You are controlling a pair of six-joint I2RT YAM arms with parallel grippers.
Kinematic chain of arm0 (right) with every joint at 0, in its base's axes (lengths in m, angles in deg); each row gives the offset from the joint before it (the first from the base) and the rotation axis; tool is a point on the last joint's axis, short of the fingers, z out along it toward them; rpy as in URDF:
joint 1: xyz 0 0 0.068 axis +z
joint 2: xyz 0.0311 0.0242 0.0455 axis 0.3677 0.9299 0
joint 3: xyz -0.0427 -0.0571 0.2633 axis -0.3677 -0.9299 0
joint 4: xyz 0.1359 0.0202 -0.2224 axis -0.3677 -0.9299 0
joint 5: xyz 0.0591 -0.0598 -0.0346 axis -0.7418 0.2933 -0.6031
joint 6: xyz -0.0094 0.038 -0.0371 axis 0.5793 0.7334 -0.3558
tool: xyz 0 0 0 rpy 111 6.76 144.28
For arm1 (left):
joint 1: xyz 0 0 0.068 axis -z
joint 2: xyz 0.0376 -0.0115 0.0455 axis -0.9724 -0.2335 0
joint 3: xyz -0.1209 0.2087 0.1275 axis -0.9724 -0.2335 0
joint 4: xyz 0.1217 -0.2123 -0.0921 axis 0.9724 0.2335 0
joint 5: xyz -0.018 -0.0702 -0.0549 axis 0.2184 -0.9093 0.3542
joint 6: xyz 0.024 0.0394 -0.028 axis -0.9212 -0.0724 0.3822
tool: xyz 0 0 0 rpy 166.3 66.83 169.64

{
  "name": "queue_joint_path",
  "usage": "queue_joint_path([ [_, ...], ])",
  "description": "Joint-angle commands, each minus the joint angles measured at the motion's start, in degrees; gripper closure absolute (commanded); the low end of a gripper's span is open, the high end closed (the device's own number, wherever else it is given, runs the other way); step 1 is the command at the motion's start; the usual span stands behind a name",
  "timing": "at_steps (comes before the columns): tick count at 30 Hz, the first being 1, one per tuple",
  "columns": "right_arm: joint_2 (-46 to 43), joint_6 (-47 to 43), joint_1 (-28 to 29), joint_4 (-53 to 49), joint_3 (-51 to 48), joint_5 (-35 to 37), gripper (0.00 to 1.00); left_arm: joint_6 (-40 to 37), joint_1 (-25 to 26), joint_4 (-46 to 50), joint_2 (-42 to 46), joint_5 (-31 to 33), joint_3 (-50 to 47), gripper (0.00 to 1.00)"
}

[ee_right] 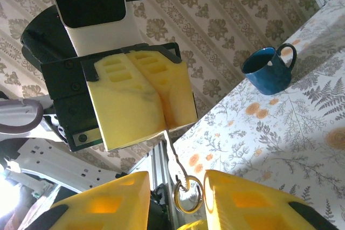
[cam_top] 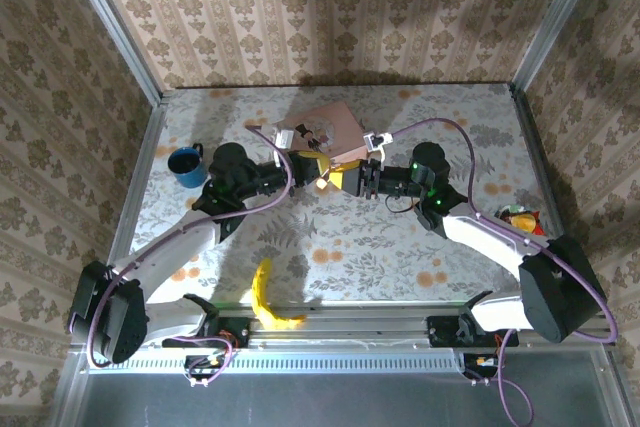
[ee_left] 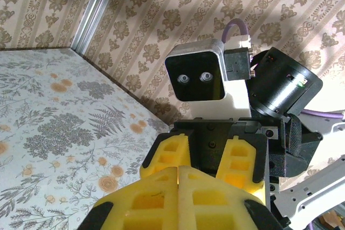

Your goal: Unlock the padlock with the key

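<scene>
The key sticks out at a slant from my left gripper's fingers, so my right gripper needs to pinch the key's ring end [ee_right: 188, 193] while my left gripper opens and resets its grip.
My left gripper [cam_top: 320, 167] [ee_left: 179, 184] is shut on the key [ee_right: 177, 157]. In the right wrist view the key's silver shaft sticks down out of the left gripper's closed yellow pads [ee_right: 137, 98] and ends in a brass split ring [ee_right: 188, 195]. My right gripper [cam_top: 346, 179] [ee_right: 178, 200] faces it tip to tip and is open. The ring hangs between the right gripper's two fingers, close to the right one. In the left wrist view the key is hidden by my own fingers. I cannot make out the padlock.
A pink box [cam_top: 335, 125] lies just behind the two grippers. A blue mug [cam_top: 186, 165] [ee_right: 267, 68] stands at the left. A banana [cam_top: 268, 297] lies near the front rail. A small colourful object [cam_top: 520, 217] sits at the right edge.
</scene>
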Motion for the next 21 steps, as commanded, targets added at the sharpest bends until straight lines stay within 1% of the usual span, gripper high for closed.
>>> queue_joint_path([
  [1,0.4,-0.8,0.4,2.2,2.3,-1.4,0.68,1.9,0.1,-3.6,1.2,-0.9,-0.7,1.00],
  [6,0.4,-1.0,0.4,2.1,2.4,-1.7,0.72,3.0,0.1,-5.2,0.7,-0.8,-0.9,1.00],
  [9,0.5,-1.1,0.5,1.9,2.4,-1.6,0.79,3.6,0.1,-5.8,0.5,-0.8,-0.9,1.00],
  [14,0.3,-1.4,0.4,1.7,2.3,-1.4,0.95,4.7,-0.2,-6.8,-0.1,-0.7,-0.9,1.00],
  [16,0.1,-1.8,0.4,1.0,2.3,-1.2,1.00,5.3,-0.5,-7.3,-0.2,-0.5,-1.1,1.00],
  [21,-0.6,-3.2,0.5,-1.4,2.3,-0.7,1.00,6.9,-1.3,-7.7,-0.3,1.5,-1.7,0.99],
])
